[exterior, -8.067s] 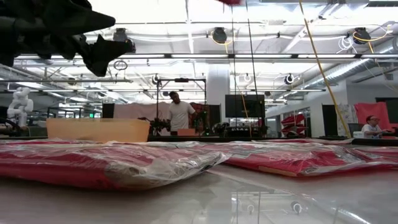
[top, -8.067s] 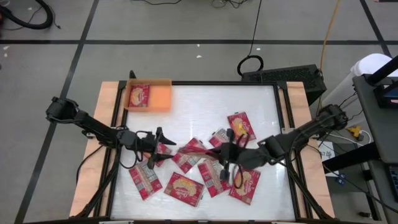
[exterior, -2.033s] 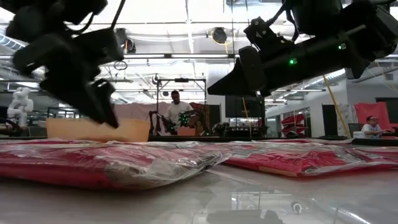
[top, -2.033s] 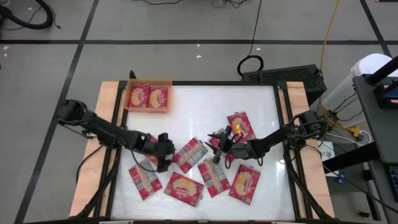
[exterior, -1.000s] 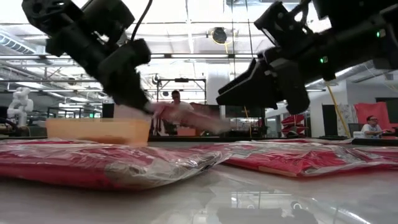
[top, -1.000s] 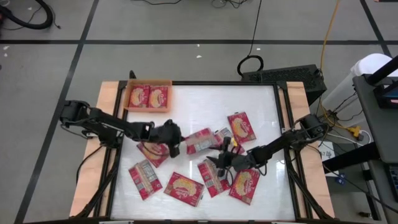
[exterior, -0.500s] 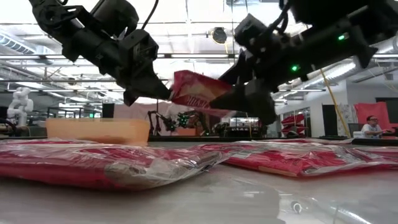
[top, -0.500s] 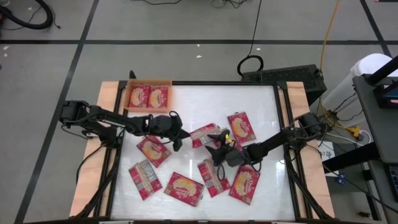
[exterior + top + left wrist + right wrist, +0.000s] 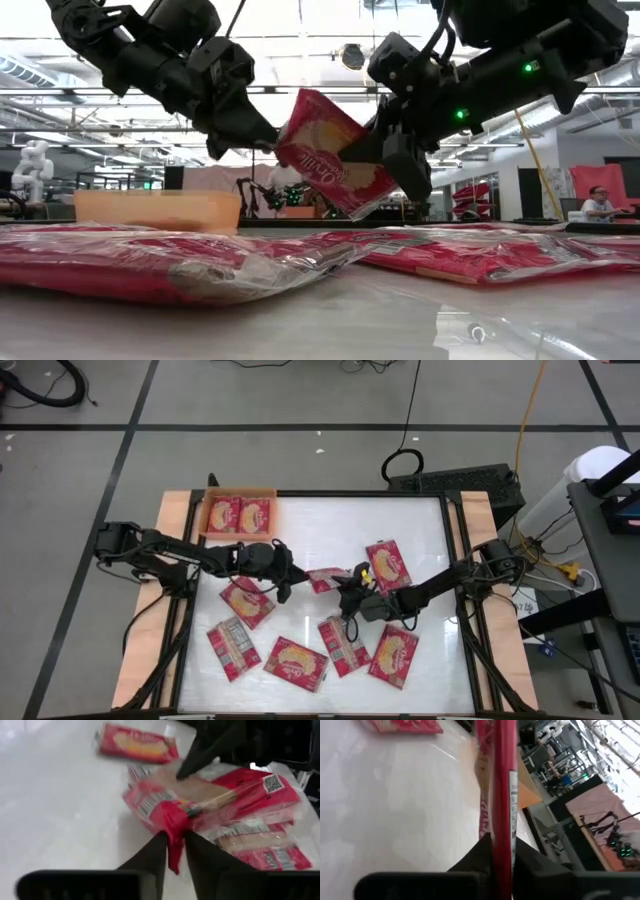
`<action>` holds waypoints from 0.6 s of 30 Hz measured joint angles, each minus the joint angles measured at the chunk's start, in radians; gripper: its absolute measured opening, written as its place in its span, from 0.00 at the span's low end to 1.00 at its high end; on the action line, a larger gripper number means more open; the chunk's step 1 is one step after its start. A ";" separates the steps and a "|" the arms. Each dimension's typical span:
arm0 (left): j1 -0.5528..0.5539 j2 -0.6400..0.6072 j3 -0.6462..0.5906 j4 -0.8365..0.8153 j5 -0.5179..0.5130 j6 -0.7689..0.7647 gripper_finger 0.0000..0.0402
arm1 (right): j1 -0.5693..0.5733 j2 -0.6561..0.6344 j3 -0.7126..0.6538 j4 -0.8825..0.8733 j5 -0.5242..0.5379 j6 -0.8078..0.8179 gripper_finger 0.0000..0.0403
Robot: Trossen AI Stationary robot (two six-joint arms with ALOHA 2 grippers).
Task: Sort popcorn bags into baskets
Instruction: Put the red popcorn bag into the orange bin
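The popcorn bag is slanted with its edge bunched in the left gripper, so the right gripper needs to take the bag (image 9: 328, 152) and lift it before the left gripper regrasps.
A red popcorn bag (image 9: 325, 577) hangs in the air over the middle of the table, between my two grippers; it also shows in the low view (image 9: 335, 155). My left gripper (image 9: 290, 577) is shut on its left end. My right gripper (image 9: 349, 590) is shut on its right end. The orange basket (image 9: 272, 518) stands at the far left corner with two bags (image 9: 240, 515) lying flat in it. Several other bags lie flat on the table, among them one (image 9: 245, 603) below the left gripper and one (image 9: 388, 563) to the right. My left gripper pinches the bag's red sealed end edge (image 9: 175, 851) between its two fingers, slanting down from the table's left. The bag is lifted clear of the table and tilted. My right gripper pinches the bag's opposite end (image 9: 501, 827) between its two fingers, coming from the table's right and slanting down. The bag shows edge-on between the fingers.
Loose bags lie near the front: (image 9: 232, 647), (image 9: 296, 663), (image 9: 343, 643), (image 9: 394, 656). Light wooden boards (image 9: 175, 520) run along the table's left and right sides. In the low view, flat bags (image 9: 170, 265) lie in the foreground; a person sits in the room behind.
My left gripper has lifted the bag off the table and carried it a little toward the far right. My right gripper has moved toward the far left, up to the bag's other end, and taken hold. The bag has tipped from nearly flat to steeply tilted.
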 joint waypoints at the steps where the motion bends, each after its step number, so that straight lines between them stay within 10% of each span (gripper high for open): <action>1: 0.006 -0.014 0.000 -0.001 -0.008 0.020 0.23 | 0.000 -0.003 0.000 -0.001 -0.003 0.010 0.09; 18: 0.035 -0.268 0.001 -0.219 -0.179 0.131 0.53 | -0.017 -0.229 -0.042 -0.028 -0.032 0.124 0.04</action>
